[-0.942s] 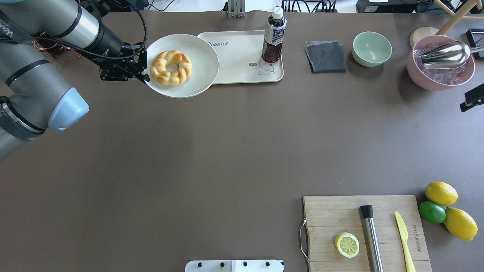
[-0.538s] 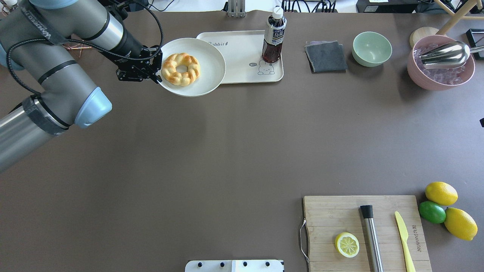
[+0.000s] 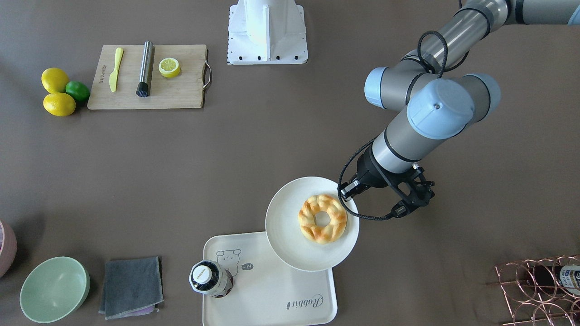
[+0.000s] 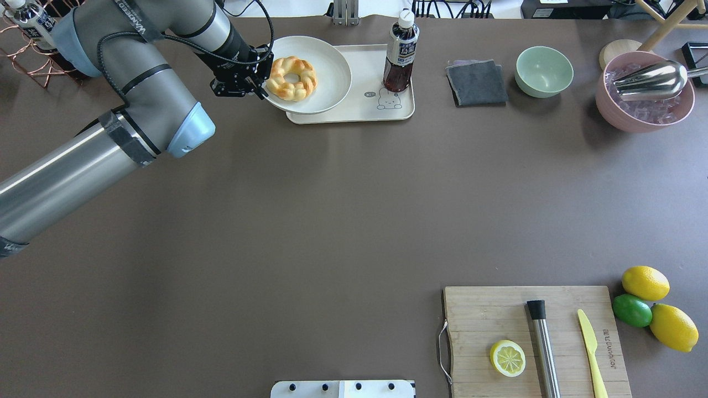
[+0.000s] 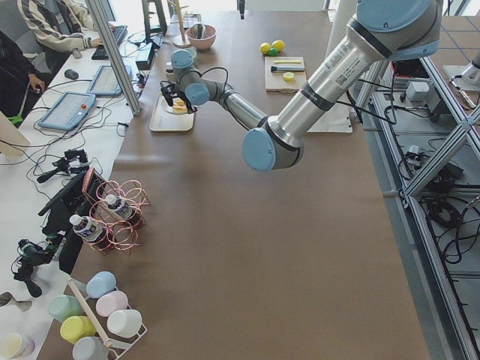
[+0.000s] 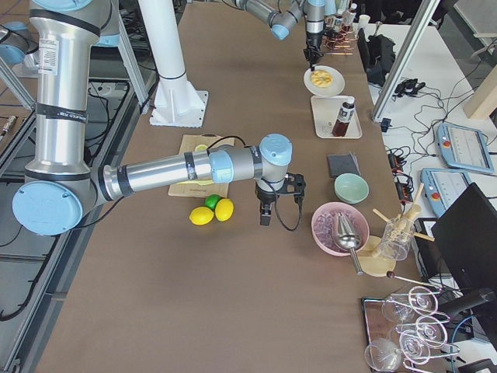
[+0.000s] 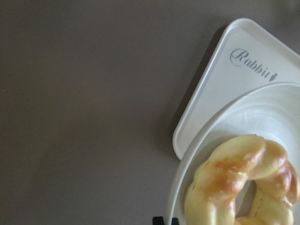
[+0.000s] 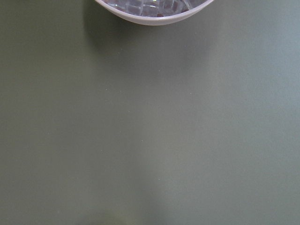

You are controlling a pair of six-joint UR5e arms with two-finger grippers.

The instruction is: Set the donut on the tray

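Note:
Next, I set the plate with the donut on the cream tray [image 3: 288, 278] [image 7: 260, 118] next to the dark bottle with my left gripper.
The donut [image 4: 291, 78], a golden braided ring, lies on a round off-white plate [image 4: 332, 72]. My left gripper [image 4: 261, 91] is shut on the plate's left rim and holds the plate over the left part of the cream tray [image 4: 362, 77]. In the front-facing view the donut [image 3: 322, 218] sits on the plate [image 3: 290, 240], which overlaps the tray [image 3: 272, 294], with the left gripper [image 3: 350, 199] at the rim. The left wrist view shows the donut [image 7: 239, 183], the plate [image 7: 262, 108] and the tray corner [image 7: 220, 89]. My right gripper [image 6: 264, 220] shows only in the exterior right view, so I cannot tell its state.
A dark bottle [image 4: 401, 52] stands on the tray's right part. A grey cloth [image 4: 477, 83], a green bowl [image 4: 544, 71] and a pink ice bowl [image 4: 644, 105] sit to the right. The cutting board [image 4: 487, 315] with a lemon half is at the near right. A copper rack [image 4: 27, 50] is at the far left.
My left arm has carried the plate with the donut to the right and farther back, over the tray's left part. The right gripper has left the overhead view's right edge.

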